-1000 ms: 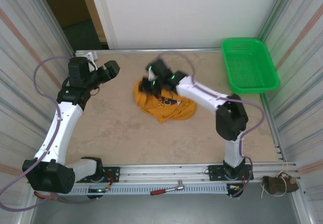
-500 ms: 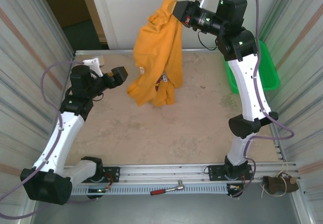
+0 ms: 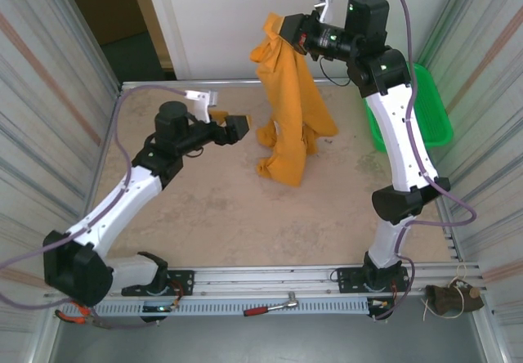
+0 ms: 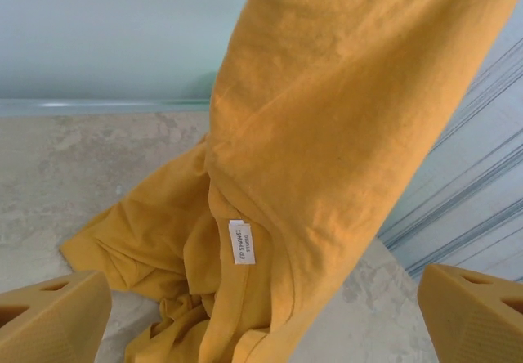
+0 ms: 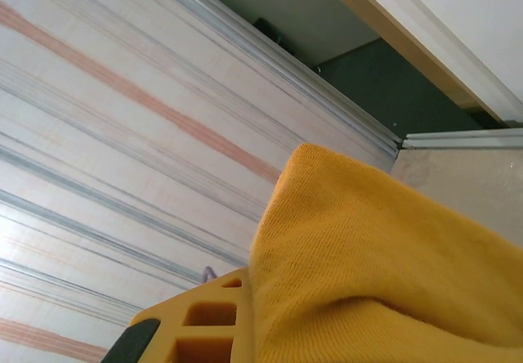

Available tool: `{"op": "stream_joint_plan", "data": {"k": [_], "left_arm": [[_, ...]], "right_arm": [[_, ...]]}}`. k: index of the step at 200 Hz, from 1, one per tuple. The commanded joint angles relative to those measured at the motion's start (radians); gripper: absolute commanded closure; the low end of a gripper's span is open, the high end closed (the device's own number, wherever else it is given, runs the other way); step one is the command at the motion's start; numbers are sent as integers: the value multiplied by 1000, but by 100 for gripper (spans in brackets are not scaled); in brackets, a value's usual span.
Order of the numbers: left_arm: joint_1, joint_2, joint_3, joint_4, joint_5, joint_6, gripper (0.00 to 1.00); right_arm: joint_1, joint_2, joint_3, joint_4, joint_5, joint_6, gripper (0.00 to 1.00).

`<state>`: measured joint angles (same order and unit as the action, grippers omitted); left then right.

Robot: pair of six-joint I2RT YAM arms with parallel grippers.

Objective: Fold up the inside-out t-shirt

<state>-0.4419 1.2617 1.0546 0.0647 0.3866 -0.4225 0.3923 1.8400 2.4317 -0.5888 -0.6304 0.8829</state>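
The t-shirt's hanging middle, below its loose flap, is in front of my left gripper, so I need to raise that gripper and take the flap [image 3: 260, 53] beside my right gripper.
The inside-out t-shirt [image 3: 291, 105] is orange-yellow and hangs from my right gripper [image 3: 285, 31], which is raised high at the back and shut on a bunch of its fabric [image 5: 384, 281]. The shirt's lower end [image 3: 282, 169] rests crumpled on the table. My left gripper [image 3: 238, 127] is open, level with the hanging cloth and just left of it. In the left wrist view the shirt [image 4: 327, 134] drapes between the two spread fingertips [image 4: 57, 314], and a small white label [image 4: 239, 242] shows on an inner seam.
A green plastic basket [image 3: 434, 109] sits at the back right corner, partly behind the right arm. Striped walls [image 3: 49, 77] close both sides. A red-handled tool [image 3: 270, 306] lies on the front rail. The beige tabletop [image 3: 212, 208] is bare in front.
The right arm has lifted the shirt off the table, and it now hangs further right. The left arm has swung in toward the cloth and its jaws have opened wider.
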Motion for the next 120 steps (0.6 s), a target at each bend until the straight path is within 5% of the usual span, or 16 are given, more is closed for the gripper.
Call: {"op": "stream_joint_plan", "data": {"k": [1, 81, 120], "left_arm": [[-4, 64, 57, 65, 8, 49, 3], [-1, 305, 294, 166, 127, 78, 1], [0, 413, 376, 346, 353, -89, 2]], "right_arm": [[-5, -86, -2, 41, -31, 6, 100], [-22, -148, -60, 63, -40, 19, 100], [-45, -146, -67, 63, -48, 21, 100]]}}
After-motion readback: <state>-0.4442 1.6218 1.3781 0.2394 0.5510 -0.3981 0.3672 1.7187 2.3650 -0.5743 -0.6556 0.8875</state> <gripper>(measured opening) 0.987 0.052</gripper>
